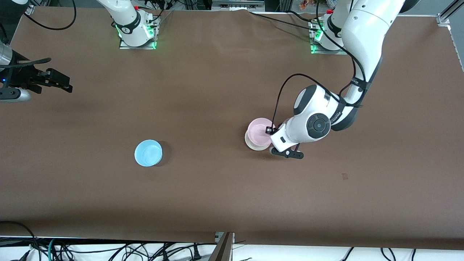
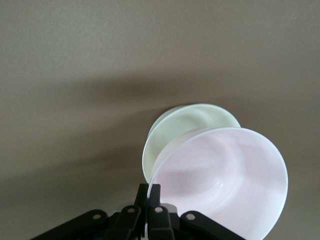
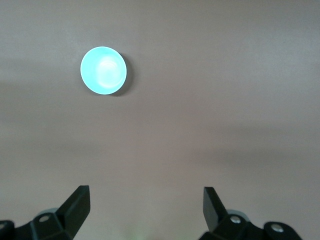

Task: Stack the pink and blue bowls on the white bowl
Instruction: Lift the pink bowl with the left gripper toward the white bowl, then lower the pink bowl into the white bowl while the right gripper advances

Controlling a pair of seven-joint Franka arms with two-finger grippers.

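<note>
Next, I let go of the pale pink bowl with my left gripper down inside the hollow of the white bowl (image 1: 257,137) (image 2: 192,148), so the two nest.
My left gripper (image 1: 269,130) (image 2: 149,193) is shut on the rim of the pale pink bowl (image 1: 258,127) (image 2: 225,175). I hold it tilted, just over the white bowl (image 1: 255,145) (image 2: 185,121), which shows under its lower edge; I cannot tell whether the two touch. The light blue bowl (image 1: 148,153) (image 3: 103,70) stands alone on the table toward the right arm's end, a little nearer to the front camera. My right gripper (image 1: 66,84) (image 3: 146,200) waits open and empty, high over the right arm's end of the table.
Brown cloth (image 1: 217,203) covers the whole table. The two arm bases (image 1: 137,32) (image 1: 326,36) stand along the edge farthest from the front camera. Cables (image 1: 108,252) hang below the nearest edge. A small dark mark (image 1: 344,176) lies on the cloth.
</note>
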